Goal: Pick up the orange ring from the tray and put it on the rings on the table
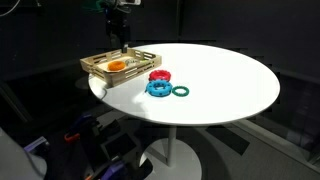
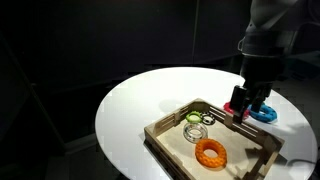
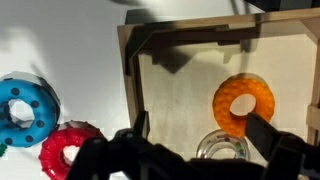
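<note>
Next, I close my gripper on the side of the orange ring (image 1: 122, 64) (image 3: 224, 121) that lies next to the clear ring in the tray.
The orange ring (image 1: 117, 66) lies flat in the wooden tray (image 1: 96, 63) at the table's edge; it also shows in an exterior view (image 2: 211, 153) and in the wrist view (image 3: 243, 103). On the table beside the tray lie a red ring (image 1: 158, 76), a blue ring (image 1: 157, 88) and a green ring (image 1: 181, 91). The red ring (image 3: 68, 148) and the blue ring (image 3: 22, 110) show in the wrist view too. My gripper (image 3: 205, 130) hangs open and empty above the tray (image 3: 130, 80). One finger is near the orange ring's edge. It holds nothing.
A clear ring (image 3: 222, 148) lies in the tray between my fingers, next to the orange ring. A small green ring (image 2: 193, 118) lies in the tray as well. The round white table (image 1: 230, 80) stands in dark surroundings, and the tray overhangs near its edge.
</note>
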Action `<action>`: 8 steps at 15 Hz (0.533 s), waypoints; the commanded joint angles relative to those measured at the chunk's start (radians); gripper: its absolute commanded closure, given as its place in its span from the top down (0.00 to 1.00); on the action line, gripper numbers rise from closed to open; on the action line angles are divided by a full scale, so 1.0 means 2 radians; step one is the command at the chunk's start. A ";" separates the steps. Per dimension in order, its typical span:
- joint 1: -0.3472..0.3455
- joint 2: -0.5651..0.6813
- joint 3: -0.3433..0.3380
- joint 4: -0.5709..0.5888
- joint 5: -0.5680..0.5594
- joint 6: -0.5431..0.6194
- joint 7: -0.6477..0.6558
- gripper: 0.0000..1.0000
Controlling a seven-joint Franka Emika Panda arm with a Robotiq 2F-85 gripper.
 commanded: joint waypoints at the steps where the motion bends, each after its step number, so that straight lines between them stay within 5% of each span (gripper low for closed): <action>1: 0.017 0.039 -0.005 0.005 -0.002 0.042 0.001 1.00; 8: 0.045 0.093 -0.008 0.012 -0.035 0.106 0.014 1.00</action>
